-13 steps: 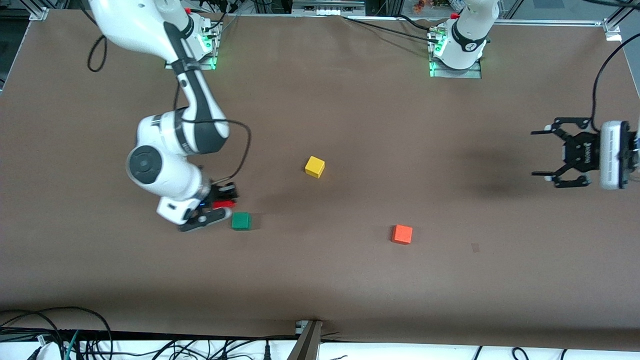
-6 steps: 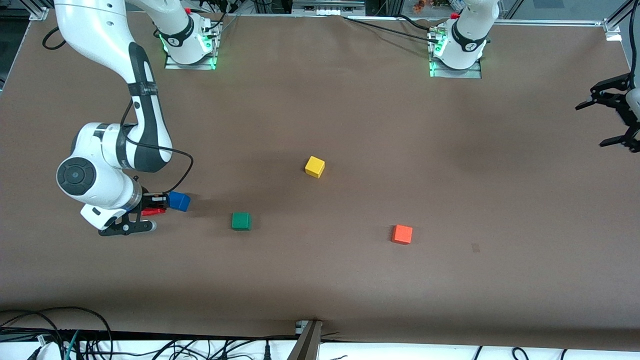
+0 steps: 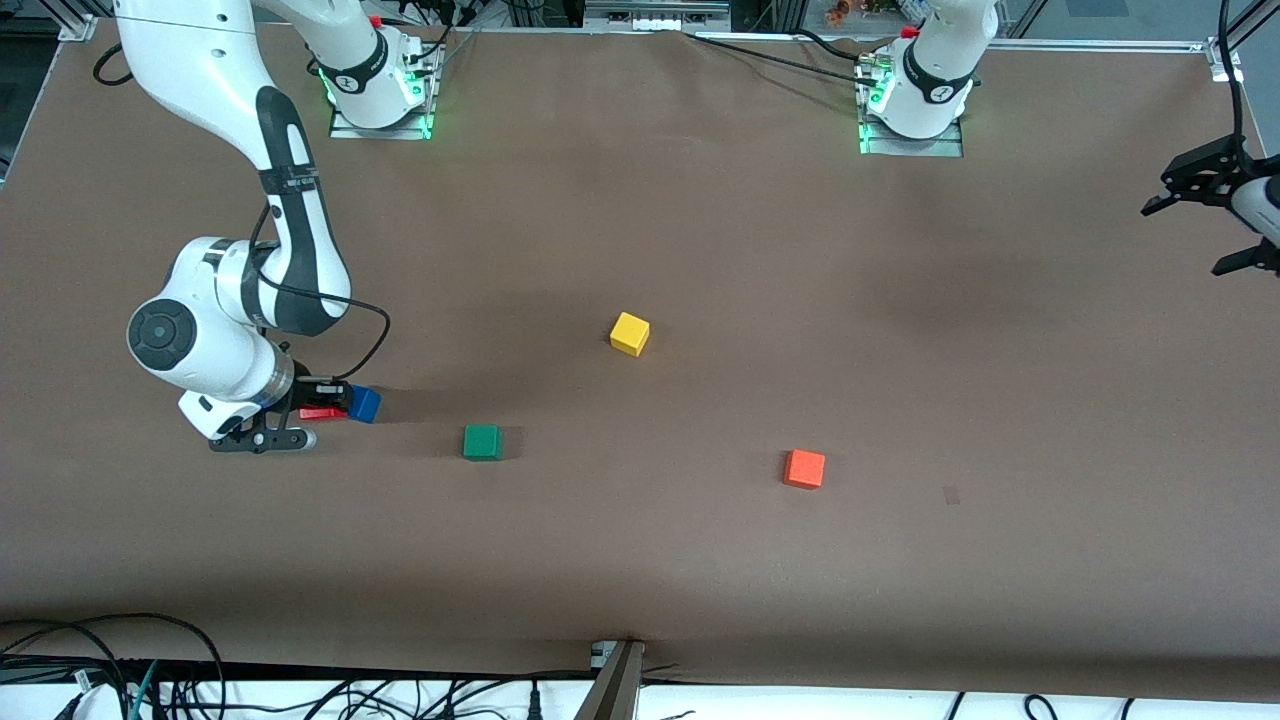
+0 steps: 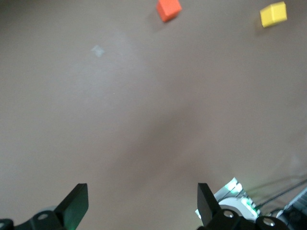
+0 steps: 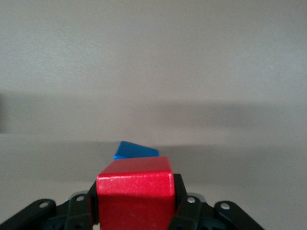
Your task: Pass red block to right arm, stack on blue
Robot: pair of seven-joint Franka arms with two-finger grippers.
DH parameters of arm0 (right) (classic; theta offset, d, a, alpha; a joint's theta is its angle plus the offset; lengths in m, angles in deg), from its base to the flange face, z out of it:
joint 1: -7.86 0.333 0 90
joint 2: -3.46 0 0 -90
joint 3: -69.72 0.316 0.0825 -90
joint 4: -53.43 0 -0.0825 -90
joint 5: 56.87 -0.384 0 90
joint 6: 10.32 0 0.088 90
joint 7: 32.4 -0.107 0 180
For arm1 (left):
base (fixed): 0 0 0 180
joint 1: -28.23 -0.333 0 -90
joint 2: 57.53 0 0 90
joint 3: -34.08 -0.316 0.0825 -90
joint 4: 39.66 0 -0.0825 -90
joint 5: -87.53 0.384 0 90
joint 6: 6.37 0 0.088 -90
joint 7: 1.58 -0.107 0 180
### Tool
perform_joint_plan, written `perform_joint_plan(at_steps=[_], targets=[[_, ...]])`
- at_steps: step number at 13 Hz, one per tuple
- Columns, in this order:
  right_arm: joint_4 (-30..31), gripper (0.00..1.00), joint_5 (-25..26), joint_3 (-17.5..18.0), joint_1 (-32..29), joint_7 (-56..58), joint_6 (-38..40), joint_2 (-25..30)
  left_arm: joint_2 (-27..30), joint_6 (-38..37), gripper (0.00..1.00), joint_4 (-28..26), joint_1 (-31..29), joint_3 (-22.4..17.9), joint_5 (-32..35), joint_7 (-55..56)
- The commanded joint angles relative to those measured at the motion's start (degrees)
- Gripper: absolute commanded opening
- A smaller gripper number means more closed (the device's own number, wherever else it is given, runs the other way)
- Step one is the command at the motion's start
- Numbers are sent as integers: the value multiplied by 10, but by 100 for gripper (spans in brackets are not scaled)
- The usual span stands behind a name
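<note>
My right gripper will let go of the red block on top of the blue cube (image 3: 341, 407) (image 5: 136, 153), the one closest to the green cube.
My right gripper (image 3: 322, 411) is shut on the red block (image 3: 320, 412), low over the table toward the right arm's end. The blue cube (image 3: 363, 403) stands on the table right by the red block; whether they touch I cannot tell. In the right wrist view the red block (image 5: 135, 194) fills the jaws of my right gripper (image 5: 135, 203), and a corner of the blue cube (image 5: 135, 150) shows just past it. My left gripper (image 3: 1215, 215) is open and empty, high over the left arm's end of the table; it also shows in its own wrist view (image 4: 142, 208).
A green cube (image 3: 482, 442) lies nearer the table's middle than the blue cube. A yellow cube (image 3: 630, 333) sits mid-table. An orange cube (image 3: 804, 468) lies toward the left arm's end. The left wrist view shows the orange cube (image 4: 169, 9) and the yellow cube (image 4: 273, 14).
My right arm carried the red block from beside the green cube toward its end of the table, uncovering the blue cube, then edged back toward it. My left gripper withdrew toward the table's end.
</note>
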Motion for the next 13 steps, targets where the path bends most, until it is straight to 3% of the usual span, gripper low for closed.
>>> perform_joint_plan(at_steps=[1, 5, 10, 12, 13], targets=[[34, 0, -17, 2, 4, -7, -12, 20, 5, -22, 100, 28, 5, 14, 4, 74], [68, 0, -17, 3, 13, -3, -64, 28, 4, -21, 100, 29, 8, 29, 12, 77], [69, 0, -17, 3, 16, -3, -65, 29, 25, -22, 100, 23, 32, 52, 61, 83], [69, 27, -17, 3, 16, -2, -66, 27, 24, -27, 100, 25, 130, -17, 88, 127], [69, 54, -17, 3, 16, -2, -69, 26, 25, -46, 100, 25, 189, -62, 92, 168]])
